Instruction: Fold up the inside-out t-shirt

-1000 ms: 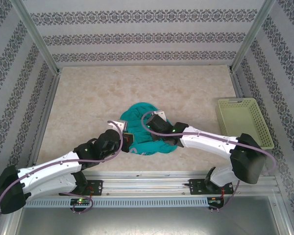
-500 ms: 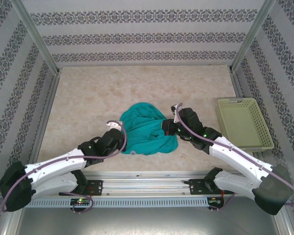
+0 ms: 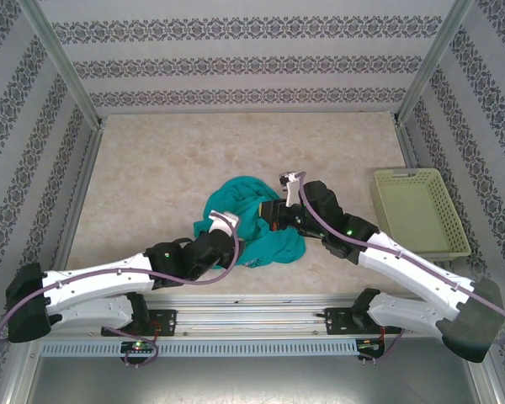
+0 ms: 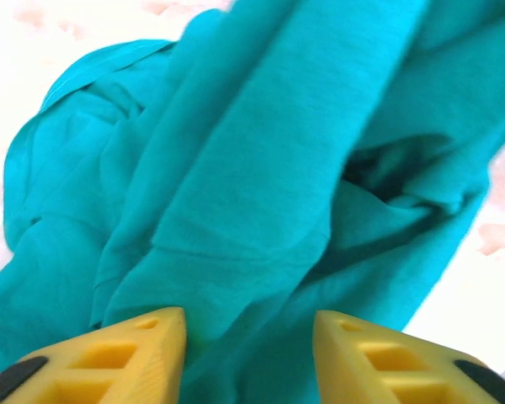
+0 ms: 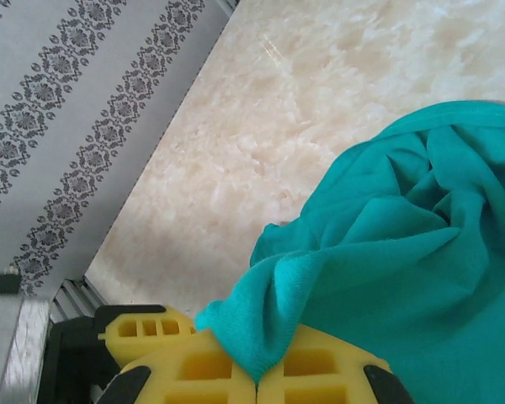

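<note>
The robot's right gripper pinches the bunched tip of the t-shirt, so the left gripper should take that tip before the right gripper takes the wider fold [image 5: 374, 265] next to it.
The inside-out t-shirt [image 3: 248, 198] lies bunched in a teal heap at the table's near middle, with no tag showing. My left gripper [image 3: 232, 235] is over its near-left part. In the left wrist view its yellow fingers [image 4: 139, 349] stand apart above the cloth [image 4: 261, 168], gripping nothing. My right gripper [image 3: 274, 217] is at the heap's right side. In the right wrist view that gripper [image 5: 257, 380] is shut on a raised fold of the teal cloth [image 5: 421, 252], which drapes away to the right.
A pale yellow-green basket [image 3: 438, 182] stands at the right edge of the table. Patterned walls and metal posts enclose the table. Bare marbled tabletop [image 3: 194, 151] stretches behind and left of the shirt. A metal rail [image 3: 252, 324] runs along the near edge.
My left gripper has opened and moved right, onto the shirt. My right gripper has stayed shut on the cloth, lifting it as its arm swung out.
</note>
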Tool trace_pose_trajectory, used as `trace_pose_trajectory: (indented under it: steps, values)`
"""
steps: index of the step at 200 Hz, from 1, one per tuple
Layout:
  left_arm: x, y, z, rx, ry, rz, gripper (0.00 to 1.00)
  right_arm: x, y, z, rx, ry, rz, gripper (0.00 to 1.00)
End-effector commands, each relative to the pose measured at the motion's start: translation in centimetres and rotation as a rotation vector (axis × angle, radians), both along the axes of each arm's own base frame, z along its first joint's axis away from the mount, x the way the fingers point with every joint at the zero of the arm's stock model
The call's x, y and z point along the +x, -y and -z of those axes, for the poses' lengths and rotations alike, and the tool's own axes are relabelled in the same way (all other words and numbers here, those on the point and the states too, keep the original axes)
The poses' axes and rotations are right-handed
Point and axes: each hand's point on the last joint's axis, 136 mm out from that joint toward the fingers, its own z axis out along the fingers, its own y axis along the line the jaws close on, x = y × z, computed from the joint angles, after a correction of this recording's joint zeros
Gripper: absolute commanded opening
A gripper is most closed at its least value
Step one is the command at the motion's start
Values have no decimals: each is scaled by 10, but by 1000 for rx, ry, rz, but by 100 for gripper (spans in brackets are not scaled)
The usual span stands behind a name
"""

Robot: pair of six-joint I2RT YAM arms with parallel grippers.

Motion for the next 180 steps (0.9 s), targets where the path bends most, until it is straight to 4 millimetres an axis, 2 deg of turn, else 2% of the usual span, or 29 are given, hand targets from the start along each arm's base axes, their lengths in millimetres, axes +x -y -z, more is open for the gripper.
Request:
trace_pose_trajectory:
  steps: [1,18,44,61,78,90,104,122,145,167,180]
  values:
    - [9,11,-10,-33,66,-14,50,0,-5,-19,30,31,1,0]
    - [16,19,-6,-36,63,-39,55,-4,-8,-22,31,41,-13,0]
    - [38,22,4,19,37,-127,56,-9,-8,-20,17,51,-17,0]
    - [55,15,11,34,17,-197,56,-11,-6,-17,13,48,-15,0]
    - [69,5,13,-2,0,-245,41,-12,0,-14,-4,48,-1,0]
    - [73,6,10,-50,0,-223,31,-12,7,-9,-32,48,25,0]
    - [74,7,5,-68,11,-197,14,-9,20,1,-81,42,77,0]
    - [69,10,0,-78,27,-146,5,-1,37,16,-127,24,146,0]
    - [54,20,-3,-125,19,-25,0,18,61,32,-158,-10,229,0]
    - [38,27,-1,-167,-4,67,0,40,76,45,-199,-13,277,0]
    - [31,31,0,-195,-20,105,0,52,80,52,-228,-12,293,4]
